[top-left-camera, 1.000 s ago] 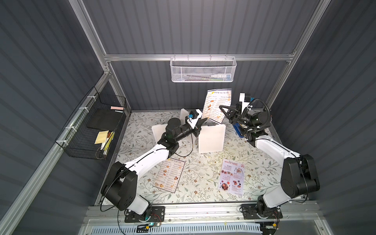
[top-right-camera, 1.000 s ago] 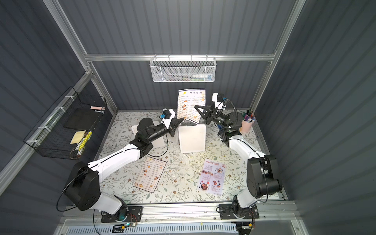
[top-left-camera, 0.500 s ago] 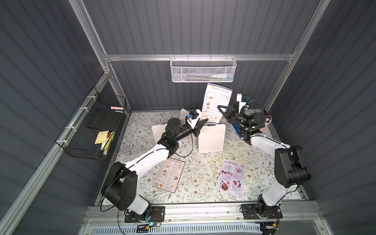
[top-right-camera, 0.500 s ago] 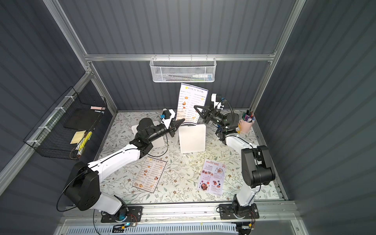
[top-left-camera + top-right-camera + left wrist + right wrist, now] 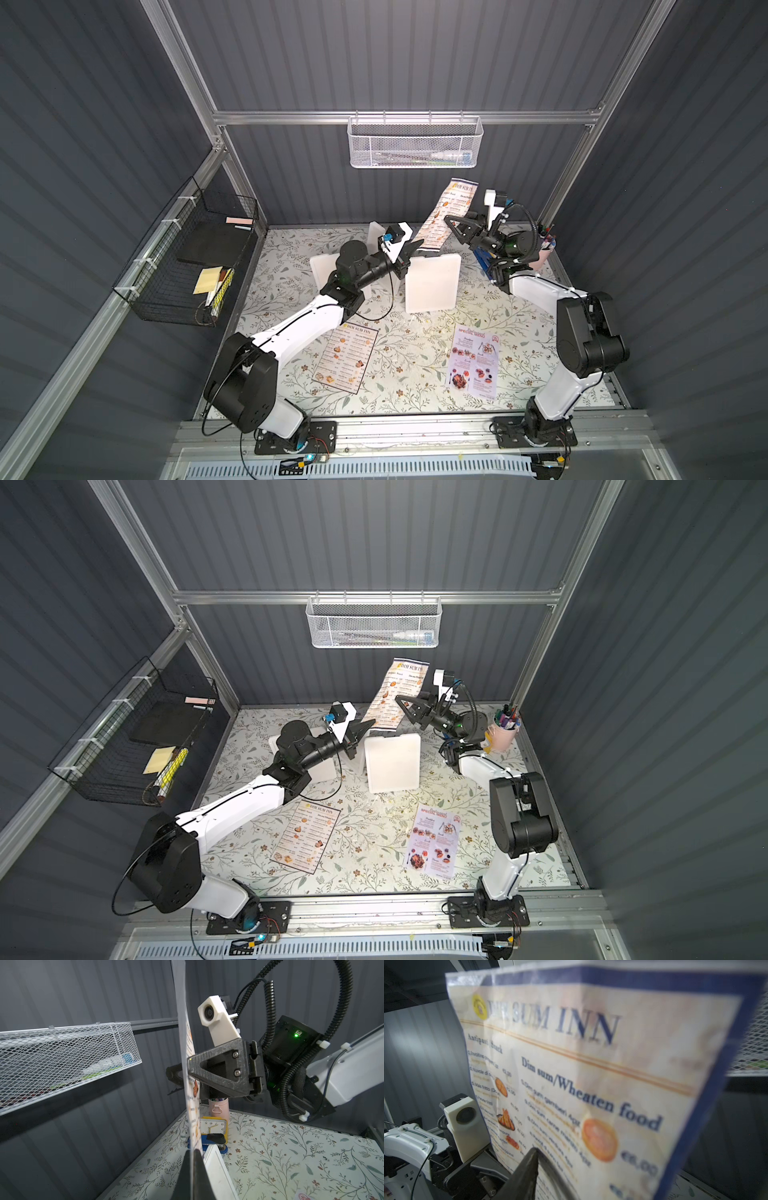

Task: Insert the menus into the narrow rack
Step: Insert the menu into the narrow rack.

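The DIM SUM INN menu is leaning crooked from my left gripper, so my right gripper should grab the menu's side edge (image 5: 466,205) and straighten the sheet before putting it in.
One DIM SUM INN menu (image 5: 452,210) (image 5: 400,688) stands almost upright above the table's back, leaning with its top to the right. My left gripper (image 5: 417,245) (image 5: 192,1153) is shut on its lower edge. My right gripper (image 5: 449,219) (image 5: 179,1066) is open, one finger on each side of the sheet's side edge; the right wrist view shows the printed face (image 5: 591,1064) close up. The narrow rack (image 5: 413,143), a white mesh basket, hangs on the back rail above the menu. A second DIM SUM INN menu (image 5: 347,357) and a lavender menu (image 5: 473,363) lie flat near the front.
Blank white holders (image 5: 432,282) (image 5: 328,274) stand on the floral table below the held sheet. A black wire basket (image 5: 195,257) hangs on the left wall. A pink pen cup (image 5: 544,249), a yellow clock (image 5: 214,1127) and a blue stapler (image 5: 216,1140) sit at the back right.
The right gripper's fingers have parted around the menu. The sheet rose a little and now leans with its top to the right. The left gripper still holds the lower edge.
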Action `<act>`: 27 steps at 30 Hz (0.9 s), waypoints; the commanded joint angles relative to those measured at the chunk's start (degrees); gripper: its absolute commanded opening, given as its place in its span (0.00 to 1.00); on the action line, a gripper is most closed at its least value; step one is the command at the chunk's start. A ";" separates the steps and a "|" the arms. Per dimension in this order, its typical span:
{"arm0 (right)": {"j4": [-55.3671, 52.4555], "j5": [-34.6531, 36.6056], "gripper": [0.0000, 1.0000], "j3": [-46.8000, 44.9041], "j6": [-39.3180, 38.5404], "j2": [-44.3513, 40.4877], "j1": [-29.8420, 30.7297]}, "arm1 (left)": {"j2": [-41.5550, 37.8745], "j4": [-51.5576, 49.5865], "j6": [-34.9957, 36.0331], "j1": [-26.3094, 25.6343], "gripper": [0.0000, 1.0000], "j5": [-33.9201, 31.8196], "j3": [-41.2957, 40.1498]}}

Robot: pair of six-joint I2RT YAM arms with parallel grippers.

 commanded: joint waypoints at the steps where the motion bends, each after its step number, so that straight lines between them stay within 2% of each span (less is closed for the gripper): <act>1: 2.34 -1.17 0.46 2.35 1.66 -0.49 -0.28 | -1.33 -0.93 1.55 0.41 0.00 0.64 0.81; 5: 2.34 -2.32 0.32 2.84 1.93 -0.48 -0.28 | -0.58 -1.38 1.63 0.39 0.00 -0.25 0.90; 9: 2.34 -2.23 0.28 2.32 1.07 -1.08 -0.62 | -0.26 -1.53 1.64 0.39 0.00 -0.96 1.17; 11: 2.34 -2.07 0.29 2.31 1.32 -1.17 -0.98 | -0.51 -1.63 1.64 0.39 0.00 -0.97 1.17; 14: 2.34 -2.06 0.39 2.60 1.52 -1.00 -1.33 | -0.87 -1.59 1.67 0.39 0.00 -0.68 1.01; 17: 2.34 -2.25 0.41 3.12 1.93 -0.90 -1.51 | -1.20 -1.62 1.70 0.39 0.00 -1.01 0.67; 18: 2.34 -2.45 0.37 3.28 2.14 -0.91 -1.51 | -1.23 -1.46 1.72 0.39 0.00 -1.03 0.63; 20: 2.35 -3.06 0.21 3.48 2.77 -0.97 -1.50 | -1.09 -1.30 1.72 0.39 0.00 -1.24 0.47; 22: 2.39 -3.12 0.09 3.46 3.14 -0.99 -1.51 | -0.80 -1.32 1.64 0.39 0.00 -1.48 0.80; 27: 2.35 -2.34 0.00 3.13 2.18 -0.93 -1.51 | -0.21 -1.40 0.76 0.85 0.01 -1.06 1.72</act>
